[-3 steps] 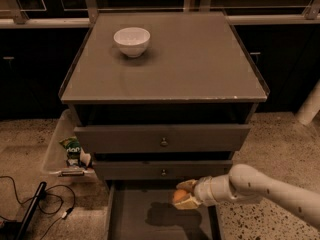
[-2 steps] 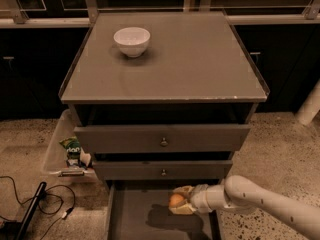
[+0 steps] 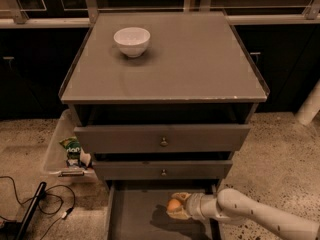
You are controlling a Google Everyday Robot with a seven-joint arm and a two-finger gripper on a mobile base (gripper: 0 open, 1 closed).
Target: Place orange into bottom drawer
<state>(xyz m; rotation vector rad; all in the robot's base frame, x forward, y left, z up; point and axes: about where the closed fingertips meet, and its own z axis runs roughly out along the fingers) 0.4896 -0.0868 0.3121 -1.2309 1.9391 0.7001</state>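
Observation:
My gripper will release the orange on the bottom drawer's grey bottom, just behind the gripper's shadow [image 3: 172, 206]. The orange is held well above the drawer's bottom now.
The orange [image 3: 174, 205] is a small round bright-orange fruit held in my gripper [image 3: 178, 206], which reaches in from the lower right on a white arm. The gripper is shut on the orange and holds it well above the grey floor of the open bottom drawer [image 3: 137, 219], near the drawer's right-middle. A shadow lies on the drawer floor under the gripper. The drawer's front part is cut off by the picture's bottom edge.
A white bowl [image 3: 132, 40] stands on the cabinet top [image 3: 200, 69] at the back left. Two wider drawers with brass knobs [image 3: 163, 142] sit above the open one. A clear bin [image 3: 55, 149] with a green packet stands left of the cabinet, with black cables [image 3: 45, 204] on the floor.
My gripper with the orange has moved left and a little lower, further over the bottom drawer's floor.

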